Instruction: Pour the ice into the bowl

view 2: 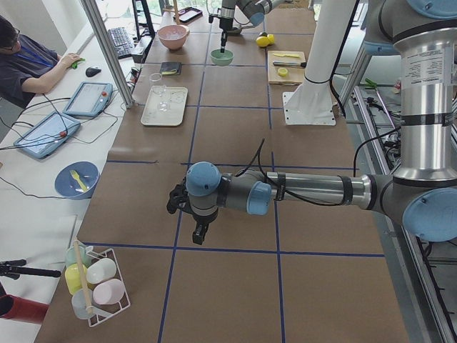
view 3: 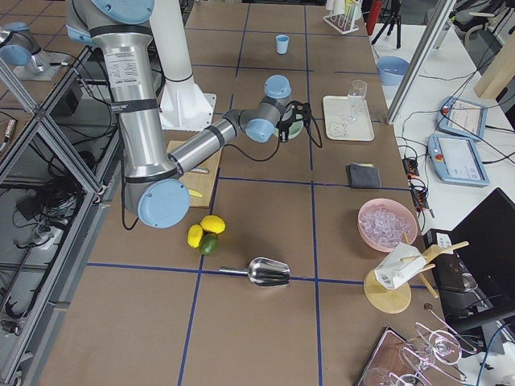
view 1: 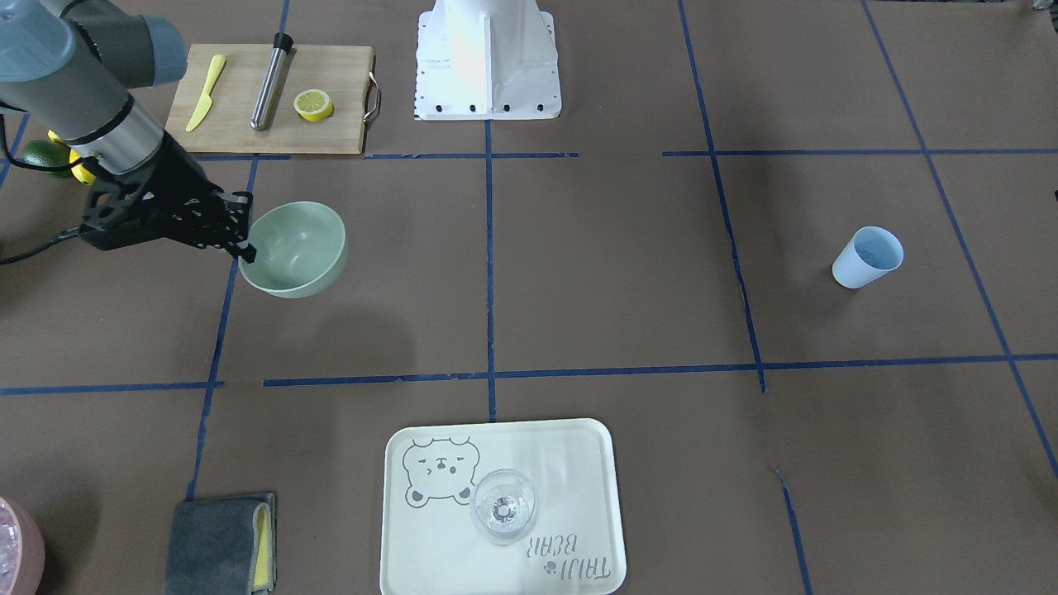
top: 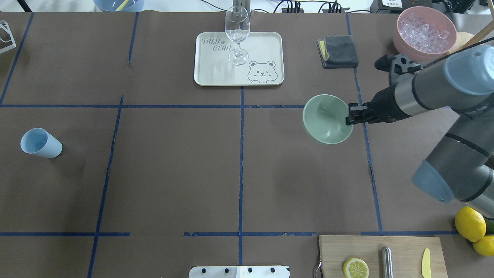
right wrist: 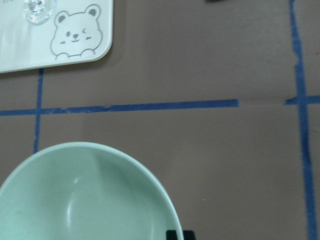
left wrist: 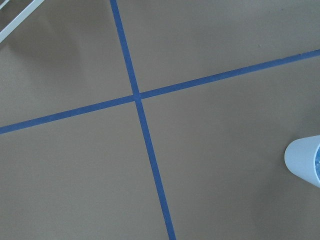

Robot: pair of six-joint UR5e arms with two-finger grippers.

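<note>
Next, my right gripper releases the mint-green bowl between the middle tape line and the blue cup (view 1: 560, 269), closer to the line.
My right gripper (top: 349, 116) is shut on the rim of the pale mint-green bowl (top: 326, 119), which hangs empty and slightly tilted above the table. The grip also shows in the front view (view 1: 244, 248) on the bowl (view 1: 302, 248). The right wrist view shows the bowl's inside (right wrist: 80, 200). Clear ice cubes (top: 424, 31) fill a pink container at the far right. A blue cup (top: 40, 143) stands far to the left and shows in the left wrist view (left wrist: 305, 160). My left gripper (view 2: 200, 232) shows only in the left side view, so I cannot tell its state.
A cream tray (top: 262, 46) with a wine glass (top: 236, 34) is at the far middle. A grey cloth (top: 339, 51) lies beside it. A cutting board (top: 405, 247) with a lemon half, metal rod and yellow knife is near right. Whole lemons (top: 469, 224) lie nearby. A metal scoop (view 3: 269, 272) lies beyond them.
</note>
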